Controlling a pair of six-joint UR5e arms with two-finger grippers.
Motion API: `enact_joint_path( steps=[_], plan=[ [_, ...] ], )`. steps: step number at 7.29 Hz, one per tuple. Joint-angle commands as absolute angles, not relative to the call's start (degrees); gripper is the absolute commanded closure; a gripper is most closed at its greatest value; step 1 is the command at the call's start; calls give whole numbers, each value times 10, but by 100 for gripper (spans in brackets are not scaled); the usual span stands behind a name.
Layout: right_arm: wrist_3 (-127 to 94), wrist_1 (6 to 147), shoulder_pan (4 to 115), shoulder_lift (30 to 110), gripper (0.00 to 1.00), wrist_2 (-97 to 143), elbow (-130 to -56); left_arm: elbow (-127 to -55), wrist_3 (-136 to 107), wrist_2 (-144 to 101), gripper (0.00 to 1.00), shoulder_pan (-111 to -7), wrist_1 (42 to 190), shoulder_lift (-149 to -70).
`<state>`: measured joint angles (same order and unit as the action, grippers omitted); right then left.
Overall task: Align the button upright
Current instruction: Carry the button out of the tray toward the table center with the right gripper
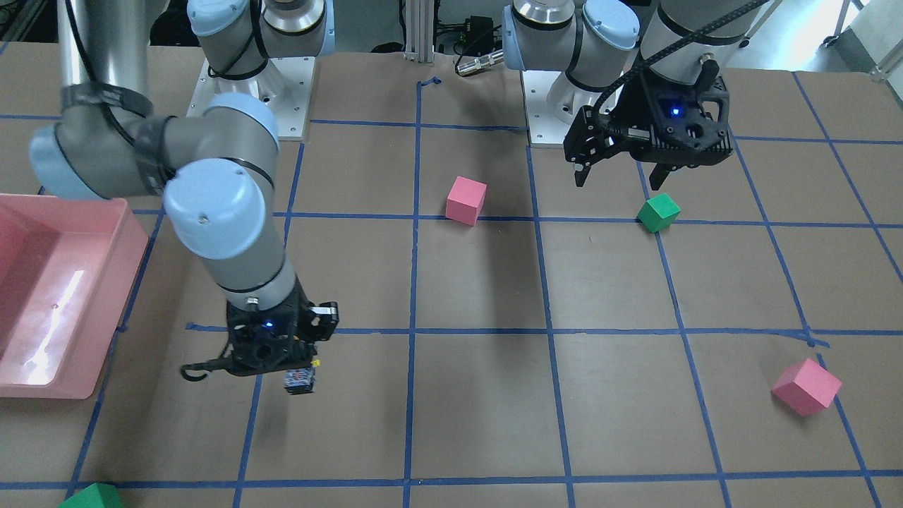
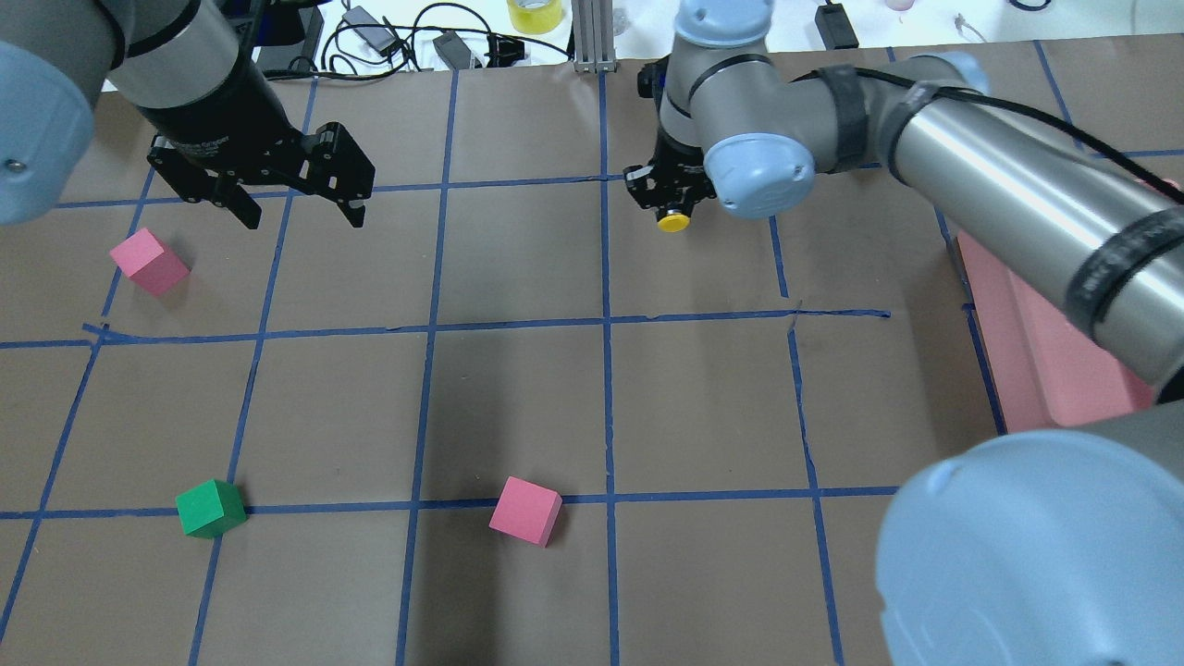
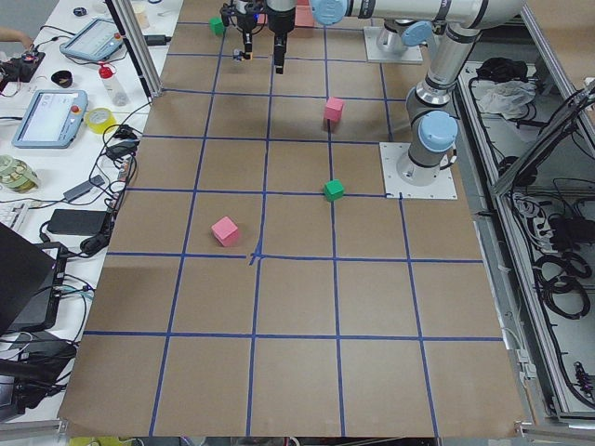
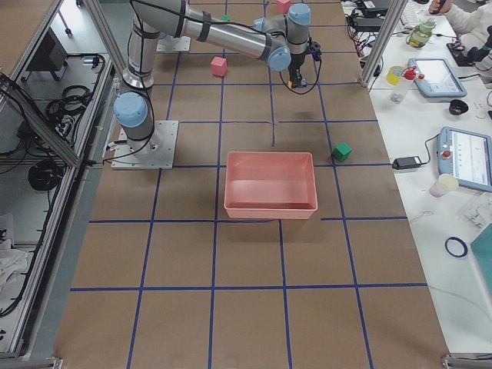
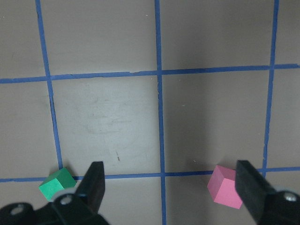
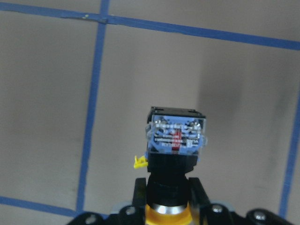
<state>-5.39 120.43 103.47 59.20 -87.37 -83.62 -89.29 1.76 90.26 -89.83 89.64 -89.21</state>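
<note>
My right gripper is going to let go of the button beside the middle blue tape line (image 1: 425,371) (image 6: 68,151), on the side of the line away from the pink bin.
My right gripper (image 1: 286,356) is shut on the button (image 1: 300,381) and holds it lying sideways, well above the table. In the overhead view its yellow cap (image 2: 672,220) faces the robot, below the right gripper (image 2: 668,190). In the right wrist view the clear blue contact block (image 6: 176,136) points away, with the fingers (image 6: 139,193) closed on the black collar. My left gripper (image 2: 303,218) is open and empty above the table. It also shows in the front view (image 1: 621,182) and in the left wrist view (image 5: 171,187).
A pink bin (image 1: 123,282) stands beside the right arm. A pink cube (image 1: 466,200) and a green cube (image 1: 658,212) lie near the left gripper. Another pink cube (image 1: 806,386) and another green cube (image 1: 92,497) lie farther out.
</note>
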Motion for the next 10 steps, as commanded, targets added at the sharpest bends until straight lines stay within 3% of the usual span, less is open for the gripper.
enact_joint_path(
  steps=[1,9,10],
  plan=[
    [-95,1208,1074,555,100,-871,-808,-893,18,902,0,-898,896,-892],
    [-110,1245,1093,515,100,-848,-831,-927,-28,903,0,-903,889,-875],
    [-112,1248,1094,515,83,-846,-833,-942,-29,904,0,-908,856,-871]
  ],
)
